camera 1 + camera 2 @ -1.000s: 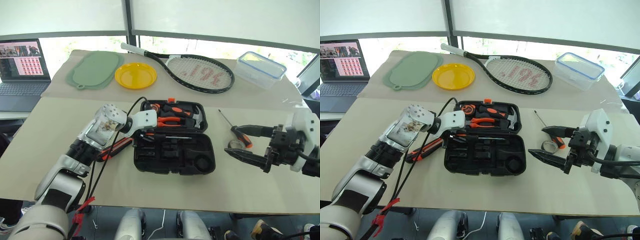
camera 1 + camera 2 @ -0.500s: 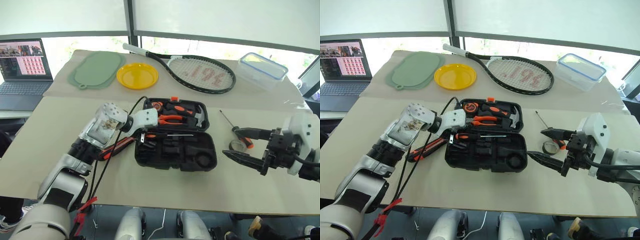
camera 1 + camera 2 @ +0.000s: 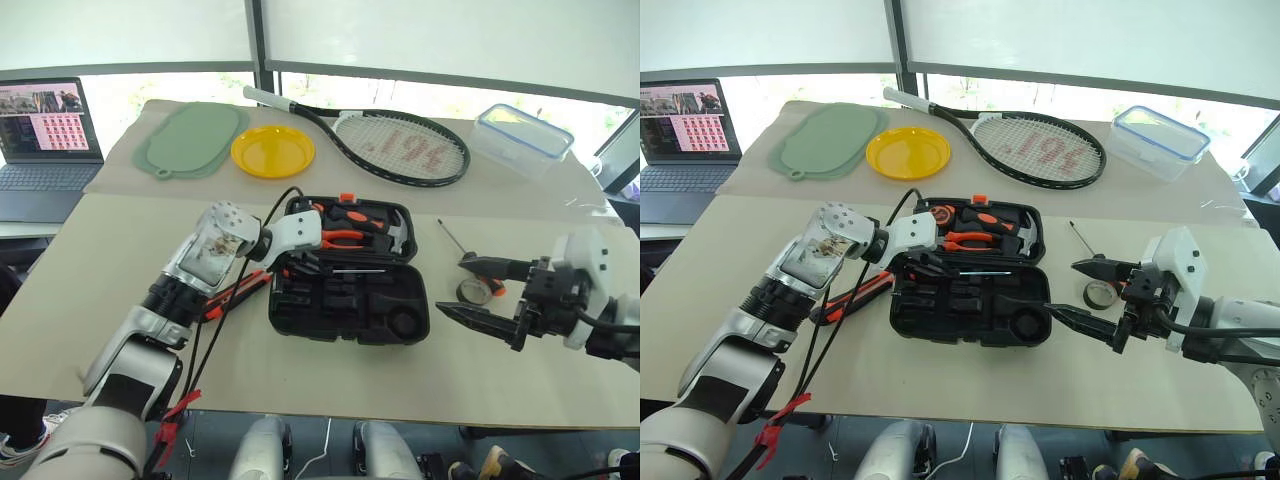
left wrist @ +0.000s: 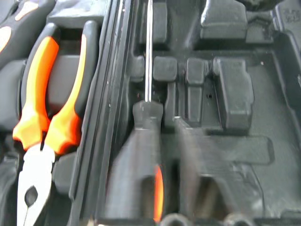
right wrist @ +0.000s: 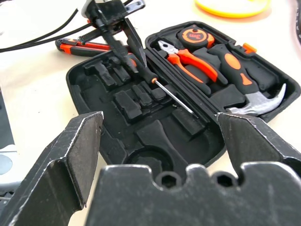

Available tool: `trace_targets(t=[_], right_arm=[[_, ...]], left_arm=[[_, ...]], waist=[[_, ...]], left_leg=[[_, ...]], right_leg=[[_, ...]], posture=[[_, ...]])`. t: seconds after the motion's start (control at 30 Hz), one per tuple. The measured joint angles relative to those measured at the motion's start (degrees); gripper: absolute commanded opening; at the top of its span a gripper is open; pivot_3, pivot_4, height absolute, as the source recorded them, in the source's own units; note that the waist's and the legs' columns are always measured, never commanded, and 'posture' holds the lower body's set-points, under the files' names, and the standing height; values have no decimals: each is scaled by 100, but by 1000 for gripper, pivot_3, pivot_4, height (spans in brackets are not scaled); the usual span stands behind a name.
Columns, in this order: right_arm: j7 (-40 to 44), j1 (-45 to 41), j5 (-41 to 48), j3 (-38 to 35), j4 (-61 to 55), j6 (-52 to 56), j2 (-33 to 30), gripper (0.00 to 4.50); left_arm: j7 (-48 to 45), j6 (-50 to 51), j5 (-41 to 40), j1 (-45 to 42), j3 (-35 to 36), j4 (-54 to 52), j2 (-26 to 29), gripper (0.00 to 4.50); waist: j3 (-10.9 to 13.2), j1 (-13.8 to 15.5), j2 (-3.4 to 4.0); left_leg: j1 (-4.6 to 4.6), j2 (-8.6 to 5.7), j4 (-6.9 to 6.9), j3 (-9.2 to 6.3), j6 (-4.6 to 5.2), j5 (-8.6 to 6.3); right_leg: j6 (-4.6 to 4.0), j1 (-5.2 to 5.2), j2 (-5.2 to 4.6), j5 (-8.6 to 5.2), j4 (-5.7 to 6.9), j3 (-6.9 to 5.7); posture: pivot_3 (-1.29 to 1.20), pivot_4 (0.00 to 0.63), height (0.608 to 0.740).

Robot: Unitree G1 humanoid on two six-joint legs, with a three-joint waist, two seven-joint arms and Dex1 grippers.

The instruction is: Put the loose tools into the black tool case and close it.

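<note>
Next, I will close my right gripper on the rounded end of the handle point(image 3: 495, 286) of the black and orange screwdriver beside the small tape roll.
The black tool case point(image 3: 345, 335) lies open in the middle of the table. Pliers, a hammer and a tape measure sit in its far half. A black-and-orange screwdriver point(image 4: 147, 70) lies along the hinge groove. My left gripper point(image 3: 300, 266) hovers over that screwdriver's handle at the case's left end, fingers shut and blurred, holding nothing. A black-and-orange utility knife point(image 3: 855, 297) lies on the table left of the case, under my left arm. My right gripper point(image 3: 452, 287) stands wide open just right of the case. The small tape roll point(image 3: 472, 291) and another black-and-orange screwdriver point(image 3: 450, 238) lie beside it.
A tennis racket point(image 3: 390, 140), a yellow plate point(image 3: 272, 150), a green mat point(image 3: 192, 140) and a clear blue-rimmed box point(image 3: 522, 138) line the table's far side. A laptop point(image 3: 45, 130) stands at the far left. Black cables point(image 3: 215, 320) hang along my left arm.
My left gripper's fingers have come together above the screwdriver lying in the case. My right arm has moved a little left, toward the case.
</note>
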Motion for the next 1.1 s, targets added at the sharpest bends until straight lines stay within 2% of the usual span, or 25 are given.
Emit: trace_targets(t=[0.57, 0.7, 0.77, 0.8, 0.87, 0.97, 1.1], right_arm=[[-150, 284, -103, 3, -73, -1, 27, 4500], [-296, 450, -190, -78, -100, -1, 115, 4500], [-492, 586, -324, -295, -82, -2, 195, 4500], [-567, 668, -385, -425, -39, -2, 242, 4500], [-695, 906, -507, -747, 133, 0, 312, 4500], [-692, 1496, -708, -1366, 630, 2, 394, 4500], [-534, 1846, -965, -1744, 1261, -14, 400, 4500]], left_arm=[[297, -1019, 546, -93, -195, 542, -284, 40], [294, -987, 501, -94, -154, 575, -301, 40], [262, -658, 322, -80, 14, 550, -308, 542], [232, -414, 160, -61, 176, 500, -294, 658], [81, 229, -373, -15, 610, 152, -205, 1472], [-312, 1421, -1578, 248, 1472, -1002, 225, 2561], [-371, 2508, -2633, 541, 2177, -2071, 576, 3991]], waist=[[-7, 95, 6], [-8, 111, 6], [-8, 107, 6], [-7, 97, 6], [-7, 77, 6], [-8, 34, 8], [-12, -18, 15]], left_leg=[[9, -1, 10, -3, 5, 1], [9, 1, 11, -3, 6, 2], [2, 2, 11, -2, 6, 2], [-2, 2, 11, -2, 6, 3], [-9, 4, 11, -2, 6, 3], [-8, 11, 8, -2, 6, 2], [3, 8, 8, -1, 9, 1]], right_leg=[[5, 18, -5, 4, 2, 0], [6, 16, -5, 5, 4, 2], [6, 7, -4, 5, 6, 4], [6, 2, -3, 5, 5, 4], [7, -5, -2, 5, 5, 2], [9, -1, -3, 2, 2, 2], [12, 10, -7, 1, 1, 7]], posture=[[0, 150, 738], [0, 150, 738], [0, 150, 738], [0, 150, 738], [0, 150, 738], [0, 150, 738], [0, 150, 738]])
